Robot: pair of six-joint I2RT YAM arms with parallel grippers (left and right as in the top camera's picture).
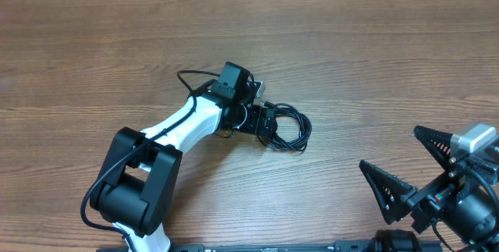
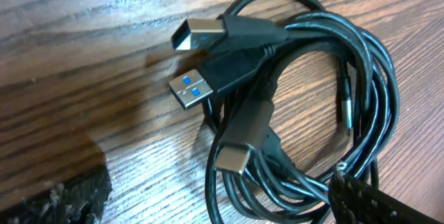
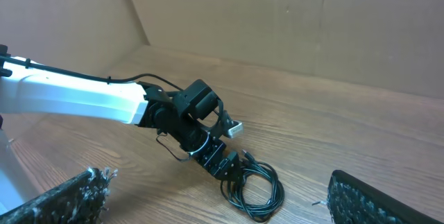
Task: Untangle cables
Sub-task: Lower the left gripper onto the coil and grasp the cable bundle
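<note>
Next, my left gripper reaches further in and pinches the coil's plug side (image 2: 251,116) before lifting, as the silvery plug end lies just ahead of its open fingers.
The cables (image 1: 295,131) are thin black cords wound in a small coil on the wooden table, right of centre. In the left wrist view the coil (image 2: 361,99) fills the frame, with two USB-A plugs (image 2: 198,89) with blue inserts and a silvery plug end (image 2: 236,156) lying across it. My left gripper (image 1: 269,123) is down at the coil's left edge, open, with its fingers (image 2: 215,207) on either side of the coil's lower strands, not closed on them. My right gripper (image 1: 413,170) is open and empty at the lower right, well away from the coil (image 3: 253,189).
The left arm's white link (image 1: 187,123) crosses the table from its black base (image 1: 132,189) at the lower left. A thicker black arm cable (image 1: 187,80) loops behind the left wrist. A cardboard wall (image 3: 291,23) stands along the table's far side.
</note>
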